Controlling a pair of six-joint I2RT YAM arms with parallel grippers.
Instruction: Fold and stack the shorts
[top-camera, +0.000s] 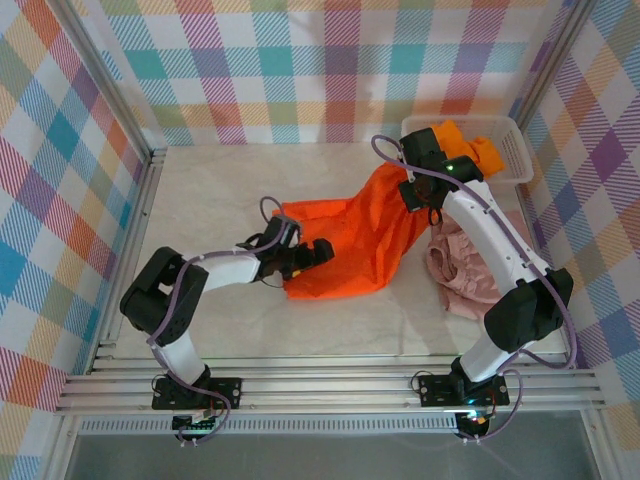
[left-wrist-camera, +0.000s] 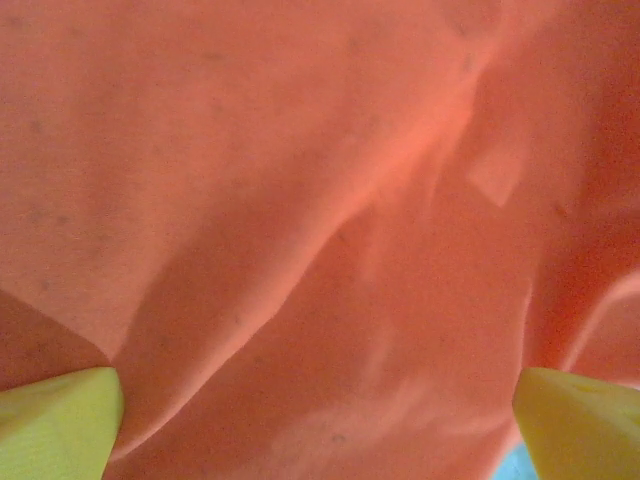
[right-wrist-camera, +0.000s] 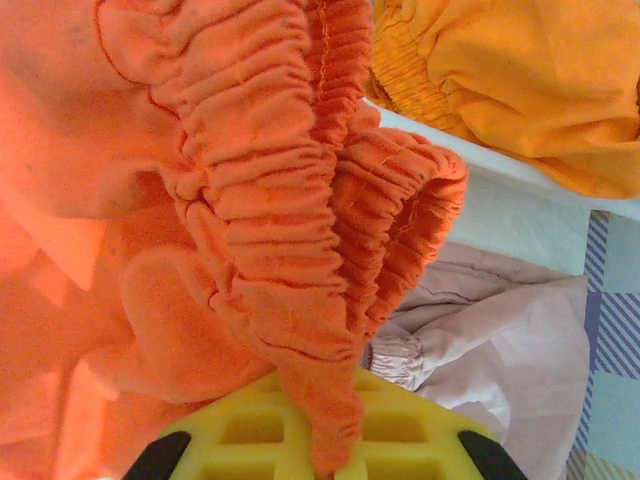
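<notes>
The robot's right gripper will put the waistband down on the flat orange cloth (top-camera: 318, 246) beside the fingers of the left gripper.
Bright orange shorts (top-camera: 350, 235) lie spread across the middle of the table, their right side pulled up. My right gripper (top-camera: 418, 192) is shut on their gathered waistband (right-wrist-camera: 290, 200), which bunches between the yellow fingers (right-wrist-camera: 240, 430). My left gripper (top-camera: 303, 256) stands open at the shorts' lower left edge; in the left wrist view its yellow fingertips (left-wrist-camera: 60, 425) spread wide over orange cloth (left-wrist-camera: 320, 200). Dusty pink shorts (top-camera: 465, 275) lie crumpled on the table at the right, beneath the right arm. Yellow-orange shorts (top-camera: 470, 145) sit in the basket.
A white mesh basket (top-camera: 512, 140) stands in the far right corner against the plaid walls. Bare tabletop (top-camera: 210, 190) stretches left of the orange shorts and along the near edge. In the right wrist view the basket's rim (right-wrist-camera: 520, 175) runs just above the pink shorts (right-wrist-camera: 500, 340).
</notes>
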